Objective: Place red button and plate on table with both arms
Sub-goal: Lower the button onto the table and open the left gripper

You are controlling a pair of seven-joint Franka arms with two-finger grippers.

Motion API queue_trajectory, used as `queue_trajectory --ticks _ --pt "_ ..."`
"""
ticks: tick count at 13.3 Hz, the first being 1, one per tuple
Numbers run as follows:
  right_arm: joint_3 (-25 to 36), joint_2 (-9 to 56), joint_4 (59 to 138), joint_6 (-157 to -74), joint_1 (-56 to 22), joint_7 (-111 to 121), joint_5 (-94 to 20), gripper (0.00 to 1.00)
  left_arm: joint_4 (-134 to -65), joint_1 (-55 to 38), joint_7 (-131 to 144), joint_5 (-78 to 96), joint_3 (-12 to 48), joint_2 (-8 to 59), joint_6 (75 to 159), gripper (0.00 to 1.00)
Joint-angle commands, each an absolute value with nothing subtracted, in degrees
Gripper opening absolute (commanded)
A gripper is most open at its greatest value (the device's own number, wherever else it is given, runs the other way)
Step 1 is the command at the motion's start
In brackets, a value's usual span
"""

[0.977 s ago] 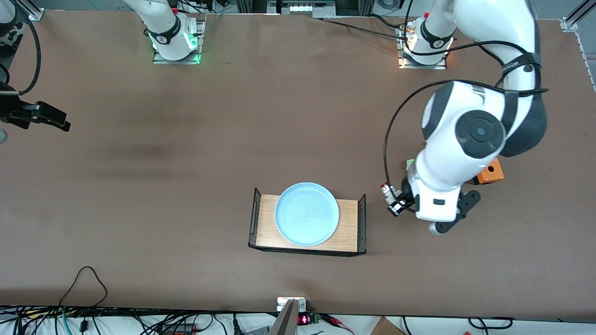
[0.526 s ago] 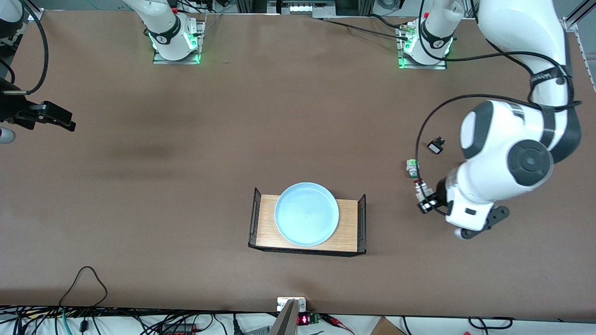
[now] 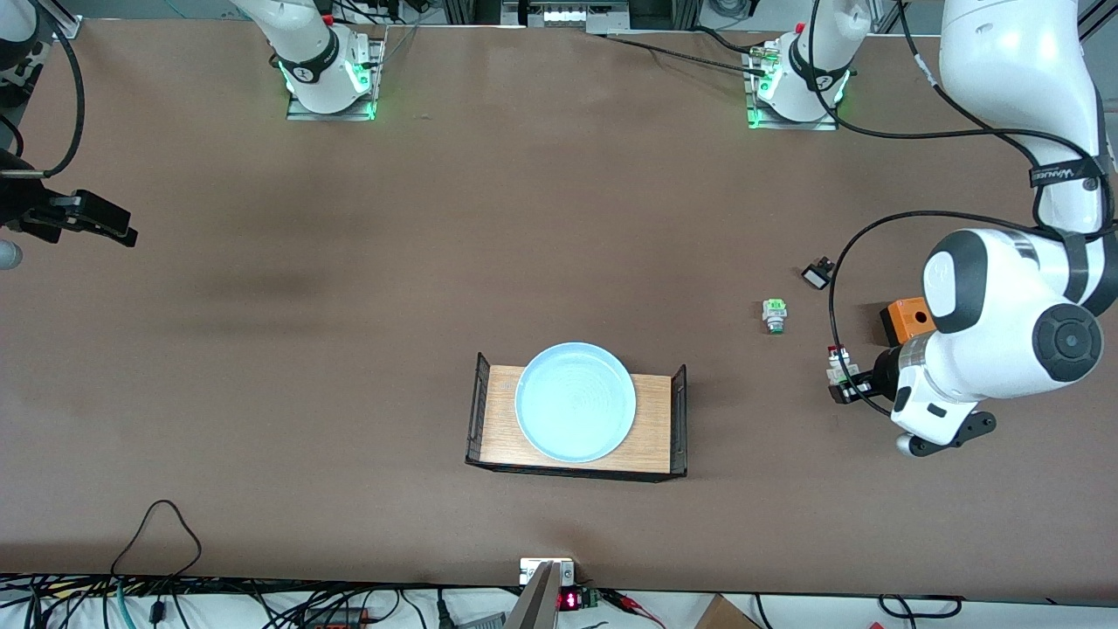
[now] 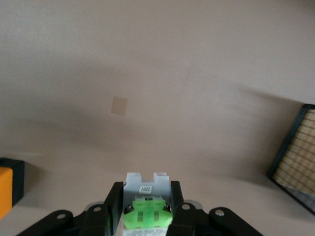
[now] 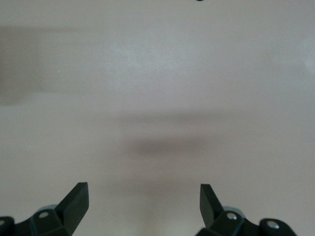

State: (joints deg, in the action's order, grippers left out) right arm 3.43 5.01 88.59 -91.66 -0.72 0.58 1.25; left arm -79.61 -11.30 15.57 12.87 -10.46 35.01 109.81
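My left gripper will release the red button on the bare table [image 3: 841,369] [image 4: 91,151] between the orange box and the tray.
The red button [image 3: 838,360] is pinched in my left gripper [image 3: 845,383], which is shut on it over the table [image 3: 349,262] beside an orange box. In the left wrist view the button's white body and green block [image 4: 147,209] sit between the black fingers [image 4: 115,202]. The pale blue plate [image 3: 575,401] lies on a light-wood tray [image 3: 498,419] with black wire ends, near the table's middle. My right gripper [image 3: 118,229] hangs open over bare table at the right arm's end, and in its wrist view the gripper [image 5: 143,202] has nothing between its fingers.
A green-capped button [image 3: 774,314] and a small black-and-white part [image 3: 817,276] lie on the table beside the left arm's hand. The orange box [image 3: 906,320] stands by that wrist, also seen as an orange box [image 4: 4,189]. The tray's wire end [image 4: 295,152] shows there too.
My left arm has swung toward its own end of the table, carrying the red button away from the tray. The green-capped button, black-and-white part and orange box came more into view. The right arm hardly moved.
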Motion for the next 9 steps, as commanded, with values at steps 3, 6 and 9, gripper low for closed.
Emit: queue_trajectory --ticks 3,6,9 --pt "3.6 4.8 88.1 -91.2 -0.5 0.9 0.4 1.0 -90.6 -8.3 2.7 14.2 -10.0 32.7 118.9 0.01" --pt "3.9 4.7 88.1 -91.1 -0.4 1.1 0.3 1.0 -95.2 -7.5 -1.7 14.2 -10.0 32.9 124.9 0.01" --pt "3.7 4.7 88.1 -90.4 -0.4 1.0 0.3 1.0 -98.7 -7.2 -4.9 14.2 -9.9 33.9 130.4 0.01"
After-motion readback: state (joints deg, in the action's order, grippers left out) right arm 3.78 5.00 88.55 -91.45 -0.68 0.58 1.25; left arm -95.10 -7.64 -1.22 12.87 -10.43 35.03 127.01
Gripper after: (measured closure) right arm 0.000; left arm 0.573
